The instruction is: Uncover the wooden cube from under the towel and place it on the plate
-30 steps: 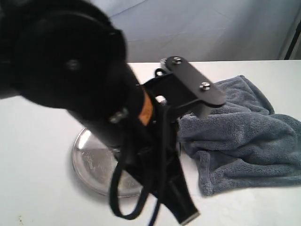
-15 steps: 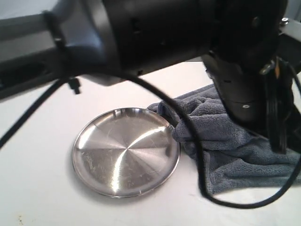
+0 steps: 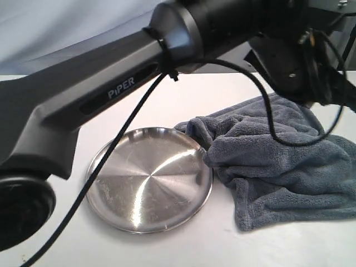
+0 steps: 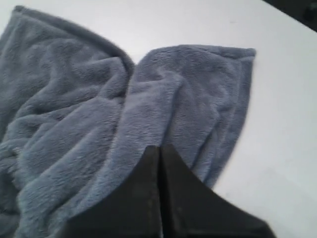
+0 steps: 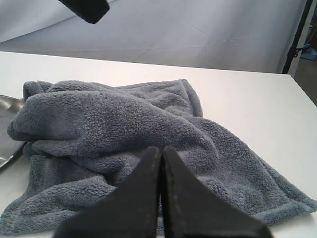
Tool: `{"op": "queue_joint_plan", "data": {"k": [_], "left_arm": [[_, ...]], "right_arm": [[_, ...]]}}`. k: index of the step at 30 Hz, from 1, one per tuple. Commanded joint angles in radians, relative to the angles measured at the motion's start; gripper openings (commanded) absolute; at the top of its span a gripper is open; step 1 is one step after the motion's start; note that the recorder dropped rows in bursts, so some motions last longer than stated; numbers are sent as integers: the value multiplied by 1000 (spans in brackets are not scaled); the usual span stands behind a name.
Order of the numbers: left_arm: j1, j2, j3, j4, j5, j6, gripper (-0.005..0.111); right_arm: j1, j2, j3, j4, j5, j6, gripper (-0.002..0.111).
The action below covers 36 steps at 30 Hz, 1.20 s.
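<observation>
I should open my left gripper, which hangs shut and empty above the towel hiding the wooden cube, then lower it and pinch the towel's near corner (image 3: 246,212).
The blue-grey fleece towel (image 3: 281,158) lies bunched on the white table, its left fold touching the rim of the shiny steel plate (image 3: 149,179), which holds nothing. The wooden cube is hidden. From above, the left wrist view shows the towel (image 4: 114,114) under my left gripper (image 4: 159,148), whose jaws are pressed together on nothing. My right gripper (image 5: 161,149) is shut too, empty, held well above the table on the near side of the towel (image 5: 129,134). A sliver of the plate (image 5: 7,106) shows beside the towel there.
The left arm's dark link (image 3: 111,94), marked PIPER, crosses the exterior view from lower left to upper right, with a cable (image 3: 111,161) hanging over the plate. A grey backdrop (image 5: 198,29) stands behind the table. The table edge (image 5: 304,94) lies past the towel.
The left arm has swung across the exterior view toward the upper right, uncovering the plate and reaching over the towel. The towel and plate have not moved.
</observation>
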Motion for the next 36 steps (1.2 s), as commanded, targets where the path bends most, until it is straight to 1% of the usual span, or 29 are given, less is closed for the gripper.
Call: {"op": "queue_joint_plan", "data": {"k": [1,2,4,5,8,9,13,15,16,17,18,19,20,21,22,23,24,25,29,30,32,33,36], "left_arm": [[107,36,-38,32,113,-19,0],[126,42,-38,71,167,-19,0],[144,46,-38,178,169,-42,0],[144,41,-15,202,169,-56,0],[141,24,30,159,169,-42,0],[130,23,57,152,169,-34,0],[126,7,184,96,169,-38,0],[126,-18,257,86,169,-38,0],[126,-52,328,95,169,-59,0],[126,-104,413,142,169,-96,0],[126,-128,448,161,169,-100,0],[122,-193,533,149,169,-100,0],[117,-225,574,148,169,-100,0],[90,-286,650,153,169,-114,0],[71,-314,686,156,169,-130,0],[25,-355,741,160,169,-156,0],[1,-378,768,160,169,-179,0],[-31,-398,799,168,145,-210,0],[-150,-431,885,227,-109,-383,0],[-181,-428,901,235,-191,-474,0],[-187,-394,904,226,-276,-612,2],[-187,-380,904,229,-298,-647,4],[-183,-336,904,246,-363,-680,14]], "right_arm": [[0,-6,3,5,12,4,3],[0,-6,3,5,12,4,3],[0,-6,3,5,12,4,3],[0,-6,3,5,12,4,3],[0,-6,3,5,12,4,3],[0,-6,3,5,12,4,3],[0,-6,3,5,12,4,3],[0,-6,3,5,12,4,3],[0,-6,3,5,12,4,3],[0,-6,3,5,12,4,3],[0,-6,3,5,12,4,3],[0,-6,3,5,12,4,3],[0,-6,3,5,12,4,3],[0,-6,3,5,12,4,3],[0,-6,3,5,12,4,3],[0,-6,3,5,12,4,3],[0,-6,3,5,12,4,3],[0,-6,3,5,12,4,3],[0,-6,3,5,12,4,3],[0,-6,3,5,12,4,3],[0,-6,3,5,12,4,3],[0,-6,3,5,12,4,3],[0,-6,3,5,12,4,3]]}}
